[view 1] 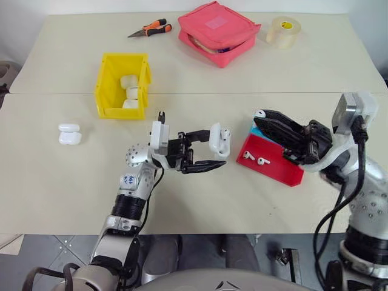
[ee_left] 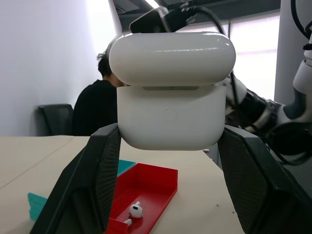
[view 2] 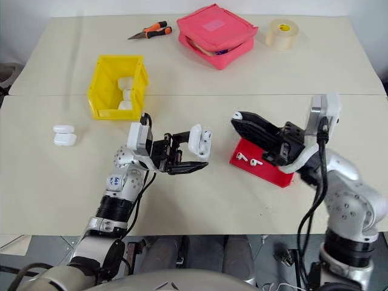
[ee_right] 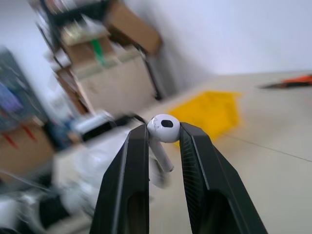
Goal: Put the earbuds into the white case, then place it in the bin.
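Next, my right gripper lets go of the earbud inside the open white case (view 1: pixel 222 140) that my left gripper is holding.
My left gripper (view 1: pixel 217 149) is shut on the white case (view 1: pixel 219 140), held above the table's middle with its lid (ee_left: pixel 170 57) wide open. To the right, my right gripper (view 1: pixel 259 115) is shut on one earbud (ee_right: pixel 164 126), pinched at its head with the stem hanging between the fingers. It hovers above the red tray (view 1: pixel 285 171), apart from the case. Two more earbuds (view 1: pixel 248 155) lie in that tray. The yellow bin (view 1: pixel 124 57) stands at the back left with several white cases (view 1: pixel 130 92) inside.
One white case (view 1: pixel 70 134) lies open at the far left. A pink zip pouch (view 1: pixel 218 31), a tape roll (view 1: pixel 284 31) and orange-handled pliers (view 1: pixel 151 28) sit along the back. A person in dark clothes (ee_left: pixel 97 105) sits beyond the table.
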